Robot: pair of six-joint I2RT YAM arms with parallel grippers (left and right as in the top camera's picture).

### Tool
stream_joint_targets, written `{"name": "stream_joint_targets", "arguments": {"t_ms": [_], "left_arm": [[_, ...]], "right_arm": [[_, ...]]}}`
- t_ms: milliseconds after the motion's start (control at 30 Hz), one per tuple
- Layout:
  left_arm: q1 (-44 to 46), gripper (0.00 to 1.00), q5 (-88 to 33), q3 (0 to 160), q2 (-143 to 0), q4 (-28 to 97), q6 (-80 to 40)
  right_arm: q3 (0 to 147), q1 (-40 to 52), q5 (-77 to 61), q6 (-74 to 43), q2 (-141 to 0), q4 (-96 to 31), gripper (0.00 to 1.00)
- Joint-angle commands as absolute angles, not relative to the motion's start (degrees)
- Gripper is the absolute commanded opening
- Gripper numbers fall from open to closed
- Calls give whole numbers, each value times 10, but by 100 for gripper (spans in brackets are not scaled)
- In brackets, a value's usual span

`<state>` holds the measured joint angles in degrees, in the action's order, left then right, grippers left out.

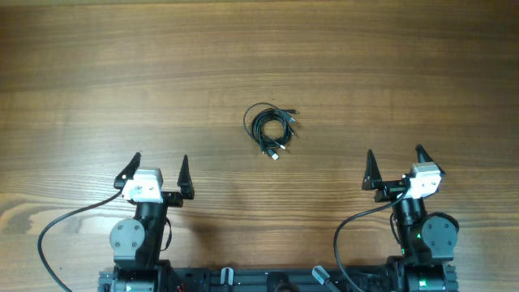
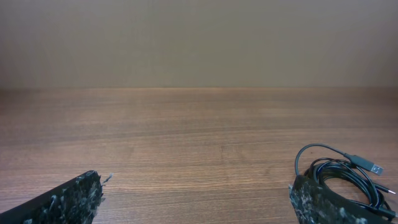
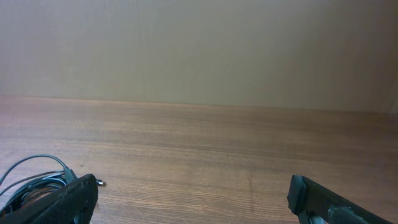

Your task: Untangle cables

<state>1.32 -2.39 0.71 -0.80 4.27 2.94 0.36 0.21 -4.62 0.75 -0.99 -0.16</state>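
Observation:
The coil of cables has, on the side nearest my left gripper, the outer loop (image 1: 246, 122) (image 2: 296, 163) sticking out, which that gripper will close on.
The cables (image 1: 272, 128) lie in one small tangled coil of thin black cords with silver-tipped plugs at the middle of the wooden table. The coil shows at the lower right of the left wrist view (image 2: 339, 171), partly behind a finger, and at the lower left of the right wrist view (image 3: 31, 180). My left gripper (image 1: 160, 165) is open and empty, near the front edge, left of and nearer than the coil. My right gripper (image 1: 395, 161) is open and empty, right of and nearer than the coil.
The wooden table (image 1: 259, 57) runs out on all sides of the coil. The arm bases and their thick black wiring (image 1: 57, 223) sit along the front edge. A plain wall stands behind the table's far edge (image 2: 199, 88).

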Motion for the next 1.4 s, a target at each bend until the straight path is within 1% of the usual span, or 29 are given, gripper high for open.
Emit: {"name": "stream_joint_targets", "arguments": {"t_ms": [0, 1167, 1200, 1267, 1300, 1333, 1367], "left_arm": [[9, 100, -18, 3, -16, 44, 32], [9, 100, -20, 3, -16, 43, 30], [9, 100, -59, 3, -16, 39, 4], [10, 100, -233, 3, -18, 20, -181], [10, 100, -297, 3, -18, 5, -237], [10, 100, -347, 3, -18, -22, -274], [10, 100, -373, 3, -18, -49, -281]], "right_arm": [[3, 14, -39, 14, -4, 1, 100], [3, 14, -39, 14, -4, 1, 100], [3, 14, -39, 13, -4, 1, 100], [3, 14, -39, 14, -4, 1, 100], [3, 14, -39, 14, -4, 1, 100], [3, 14, -39, 14, -4, 1, 100], [3, 14, -39, 14, -4, 1, 100]]}}
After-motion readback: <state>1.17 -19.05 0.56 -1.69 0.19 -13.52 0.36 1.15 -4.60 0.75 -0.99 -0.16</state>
